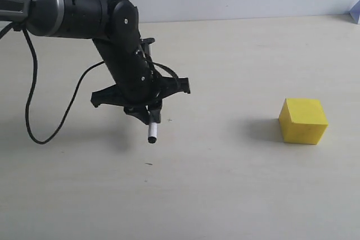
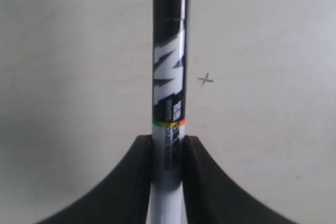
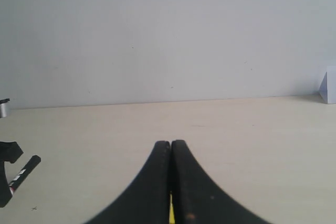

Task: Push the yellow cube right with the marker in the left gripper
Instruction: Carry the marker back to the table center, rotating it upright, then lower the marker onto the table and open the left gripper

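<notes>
I need to set the marker down with my left gripper and let go of it on the pale table point(image 1: 177, 123) point(image 2: 229, 94), close beside the small cross drawn in pen.
The yellow cube point(image 1: 304, 121) rests on the pale table at the right, well apart from everything else. My left gripper point(image 1: 149, 113) hangs over the table's left-centre, shut on the marker point(image 1: 152, 132), which is held level above the surface. In the left wrist view the black fingers point(image 2: 137, 182) clamp the white barrel, and the marker point(image 2: 169, 77) runs on past them over the table. The right gripper point(image 3: 170, 144) is shut with nothing held; a thin yellow sliver point(image 3: 171, 211) shows through its slit. It does not appear in the exterior view.
A small pen-drawn cross point(image 1: 148, 164) marks the table just to the right of the marker point(image 2: 206, 80). A black cable point(image 1: 31, 94) loops down at the left. A white object point(image 1: 355, 12) stands at the far right by the wall.
</notes>
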Motion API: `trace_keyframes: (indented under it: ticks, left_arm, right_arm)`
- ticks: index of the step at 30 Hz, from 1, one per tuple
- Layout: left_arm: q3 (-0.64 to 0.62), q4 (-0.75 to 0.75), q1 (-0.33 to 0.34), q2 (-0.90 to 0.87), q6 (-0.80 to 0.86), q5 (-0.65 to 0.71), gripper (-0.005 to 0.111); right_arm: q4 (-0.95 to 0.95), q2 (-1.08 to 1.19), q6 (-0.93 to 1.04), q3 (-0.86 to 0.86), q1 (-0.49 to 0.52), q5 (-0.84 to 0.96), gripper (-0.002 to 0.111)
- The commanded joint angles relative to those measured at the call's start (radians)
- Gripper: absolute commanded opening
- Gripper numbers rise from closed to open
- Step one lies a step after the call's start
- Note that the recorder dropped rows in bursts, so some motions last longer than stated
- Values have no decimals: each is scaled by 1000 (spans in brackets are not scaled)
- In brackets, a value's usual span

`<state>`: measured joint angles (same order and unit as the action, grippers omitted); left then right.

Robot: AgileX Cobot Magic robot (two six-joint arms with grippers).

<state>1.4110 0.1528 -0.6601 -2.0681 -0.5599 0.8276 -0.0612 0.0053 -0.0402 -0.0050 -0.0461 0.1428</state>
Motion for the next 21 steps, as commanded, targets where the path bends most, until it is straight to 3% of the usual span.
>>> trace_keyframes:
  ticks: [1, 21]
  left_arm:
    - [0, -6, -26, 13, -54, -89, 0]
    - [0, 31, -39, -63, -46, -109, 0]
  right_arm:
    - [0, -5, 2, 5, -1, -8, 0]
    - [0, -5, 2, 5, -1, -8, 0]
